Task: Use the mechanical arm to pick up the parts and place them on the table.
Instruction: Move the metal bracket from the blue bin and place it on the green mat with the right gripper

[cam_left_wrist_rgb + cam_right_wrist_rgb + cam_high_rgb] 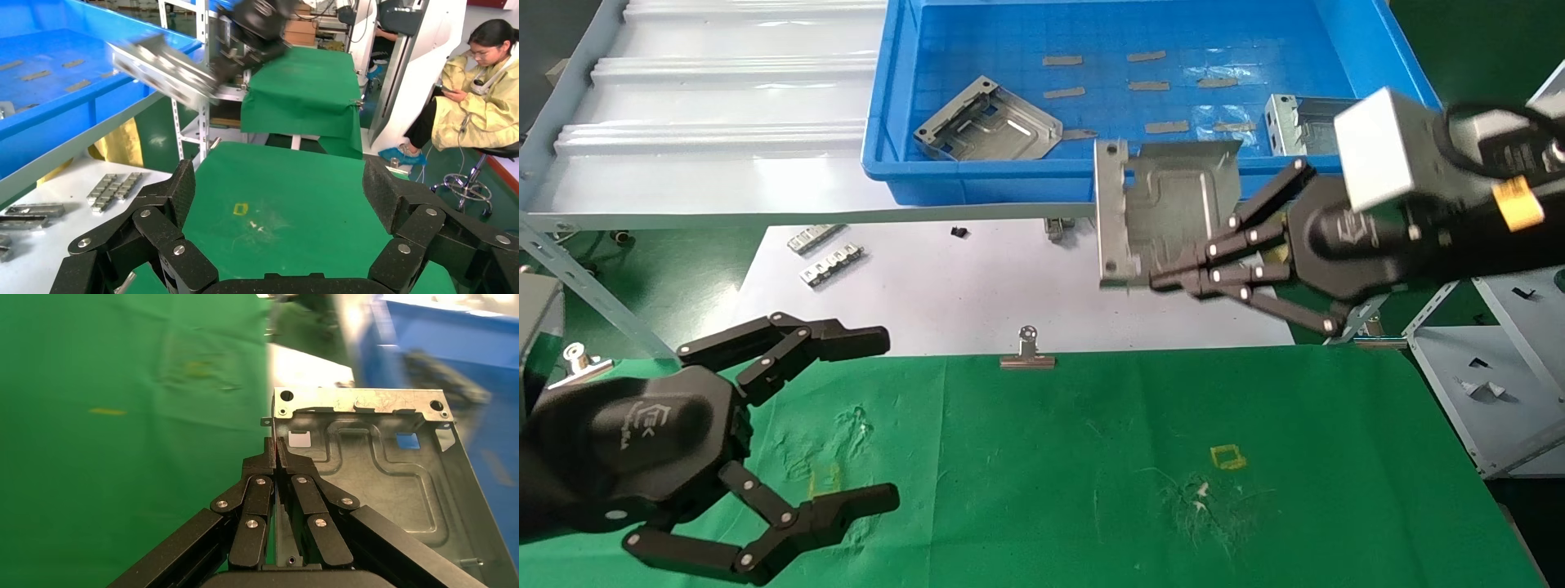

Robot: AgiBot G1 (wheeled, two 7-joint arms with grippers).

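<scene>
The grey sheet-metal part will go down over the yellow square outline on the green cloth [1227,440], set there by my right gripper.
My right gripper [1173,273] is shut on the bent edge of a grey sheet-metal part [1164,208] and holds it in the air in front of the blue tray, over the white sheet. The same part fills the right wrist view [373,471], with the gripper [276,454] pinching its side flange. It also shows in the left wrist view [162,64]. Two more parts lie in the tray, one at the left [989,122] and one at the right [1295,122]. My left gripper [874,420] is open and empty above the green table [1091,457] at the near left.
The blue tray [977,184] holds several small tape strips [1148,84]. Ribbed strips [829,265] lie on the white sheet [977,286]. A silver binder clip [1027,353] sits on the cloth's far edge. A yellow square outline [1227,456] marks the cloth. A white frame [1500,384] stands at the right.
</scene>
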